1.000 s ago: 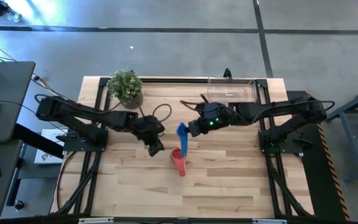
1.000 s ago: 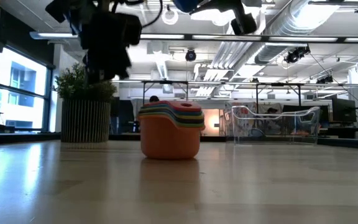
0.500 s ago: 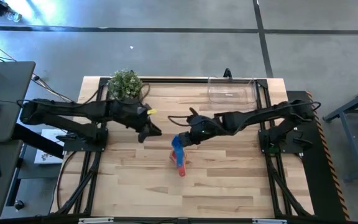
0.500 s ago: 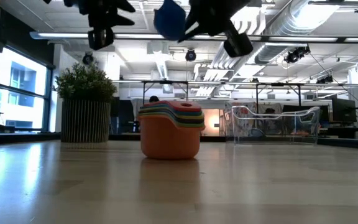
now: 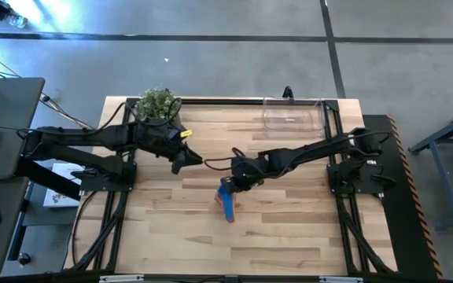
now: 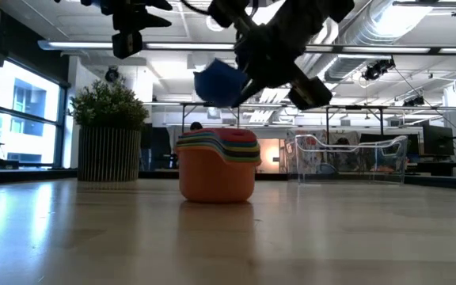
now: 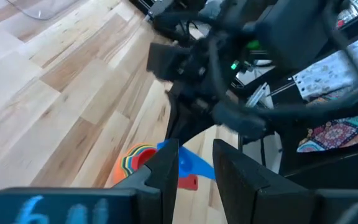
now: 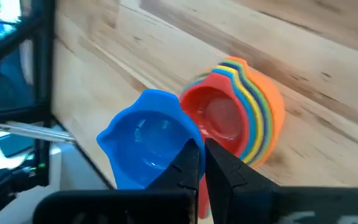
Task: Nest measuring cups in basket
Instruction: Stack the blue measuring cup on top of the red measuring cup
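Note:
The robot's right gripper needs to release the blue measuring cup inside the red cup of the nested stack (image 5: 225, 200) (image 8: 219, 119).
A nested stack of measuring cups (image 6: 218, 165), orange outermost and red (image 8: 219, 118) innermost, stands upright on the wooden table (image 5: 289, 228) near its middle. My right gripper (image 8: 202, 163) is shut on a blue measuring cup (image 8: 146, 138) and holds it just above the stack, straight over it in the low view (image 6: 218, 81). My left gripper (image 7: 194, 171) hangs open and empty, high up between the plant and the stack (image 5: 187, 161). The clear basket (image 5: 293, 115) sits at the table's far right. My right gripper pinches the blue cup between its two fingers at the side of the rim nearest the wrist (image 8: 185, 146); the fingers hide what part lies between them. They slant down from the table's right. The cup hangs tilted, mouth toward the wrist, clear of the stack.
A potted green plant (image 5: 158, 106) stands at the far left of the table, close behind my left arm. Bare wood lies near the table's front edge (image 5: 234, 251). Black frame rails (image 5: 104, 236) run along the table's sides.
My right gripper has come down and toward the table's near edge with the blue cup, tipping further downward, until the cup hangs just above the stack. My left gripper has risen and drawn back toward the plant, still open.

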You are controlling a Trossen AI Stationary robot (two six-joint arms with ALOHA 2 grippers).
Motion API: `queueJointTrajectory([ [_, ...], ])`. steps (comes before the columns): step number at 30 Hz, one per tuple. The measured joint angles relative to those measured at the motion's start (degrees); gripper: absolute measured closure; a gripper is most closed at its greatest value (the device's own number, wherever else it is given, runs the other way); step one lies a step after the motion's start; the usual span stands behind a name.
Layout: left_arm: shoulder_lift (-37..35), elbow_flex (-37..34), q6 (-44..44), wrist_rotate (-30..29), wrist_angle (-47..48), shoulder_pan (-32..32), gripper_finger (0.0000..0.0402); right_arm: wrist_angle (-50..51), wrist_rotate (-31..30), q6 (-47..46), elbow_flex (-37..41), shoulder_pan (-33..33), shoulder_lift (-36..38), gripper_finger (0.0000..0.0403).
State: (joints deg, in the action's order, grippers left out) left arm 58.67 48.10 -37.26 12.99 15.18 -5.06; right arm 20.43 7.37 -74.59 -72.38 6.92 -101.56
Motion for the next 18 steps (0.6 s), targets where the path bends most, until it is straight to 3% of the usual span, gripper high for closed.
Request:
queueJointTrajectory([
  [18, 0.0, 0.0, 0.4, -1.7, 0.0, -0.1, 0.0312, 0.4, 1.7, -0.6, 0.0, -0.5, -3.8, 0.0401],
])
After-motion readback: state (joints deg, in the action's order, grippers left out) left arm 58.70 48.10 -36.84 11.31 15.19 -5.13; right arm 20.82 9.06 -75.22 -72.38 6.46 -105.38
